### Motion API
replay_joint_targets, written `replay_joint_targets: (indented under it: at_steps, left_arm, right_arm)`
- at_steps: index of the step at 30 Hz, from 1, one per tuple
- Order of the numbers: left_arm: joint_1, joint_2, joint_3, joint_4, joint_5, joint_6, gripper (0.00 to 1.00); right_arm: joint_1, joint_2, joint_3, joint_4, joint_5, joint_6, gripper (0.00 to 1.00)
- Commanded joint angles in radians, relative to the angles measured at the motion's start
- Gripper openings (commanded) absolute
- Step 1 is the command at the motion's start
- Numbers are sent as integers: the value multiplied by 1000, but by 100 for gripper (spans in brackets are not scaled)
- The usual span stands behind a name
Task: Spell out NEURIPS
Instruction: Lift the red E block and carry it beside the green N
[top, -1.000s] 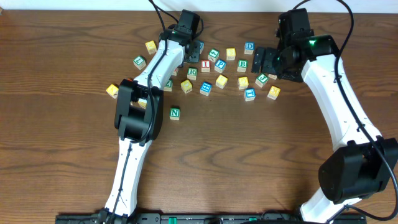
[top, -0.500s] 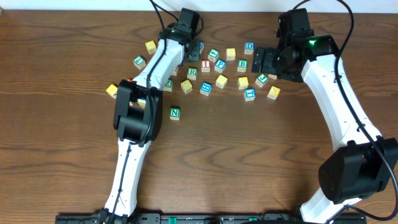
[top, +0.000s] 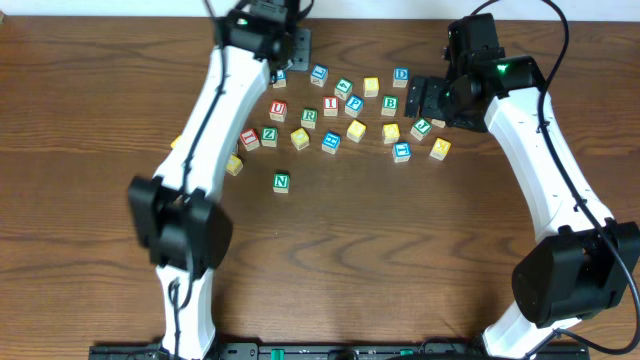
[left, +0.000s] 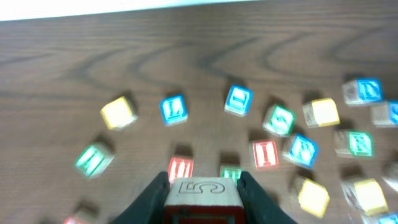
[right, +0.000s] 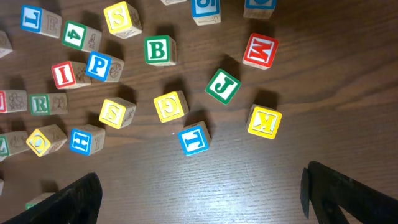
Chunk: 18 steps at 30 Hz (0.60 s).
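Next, the left gripper puts the red block down beside the green N block (top: 302, 184), on its side toward the right gripper. The red block is raised high above the other blocks now.
Lettered wooden blocks lie scattered at the table's back middle. A green N block (top: 281, 181) sits alone, nearer the front. A red U (top: 278, 108), green R (top: 309, 117), red I (top: 330, 105), blue P (top: 353, 103) and yellow S (top: 391, 132) lie in the cluster. My left gripper (top: 288, 45) is raised at the back edge, shut on a red block (left: 202, 194) with an engraved 5 on top. My right gripper (right: 202, 193) is open and empty above the cluster's right side. Below it I see I (right: 64, 74), P (right: 97, 65), R (right: 40, 103) and S (right: 115, 112).
Other blocks lie nearby: green B (right: 158, 50), green J (right: 222, 86), yellow G (right: 169, 106), blue T (right: 194, 139), yellow K (right: 263, 122), red M (right: 260, 51). Bare wood (top: 400, 260) spans the table's front half.
My left arm has swung up and back from the cluster's left side, carrying the red block. Blocks it covered now show. The right arm has not moved.
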Motion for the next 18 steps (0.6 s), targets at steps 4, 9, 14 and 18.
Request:
replay_joint_targets:
  at_steps: [4,9,14,18]
  left_arm:
    - [-23,-128,14,-204,-12,-40,27]
    - [-47,-134,7,-366,-11,-127,27]
    - [-87,-134,-64,-401,-12,-163,27]
    - [-118,-134,-150,-371,-12,-186,27]
  right_arm:
    - [-1,3,10,-1,8,5,99]
    - [-1,3,10,-1,9,5,99]
    - [-1,3,10,-1,9,5,99]
    - [-1,3,10,-1,9,5,99]
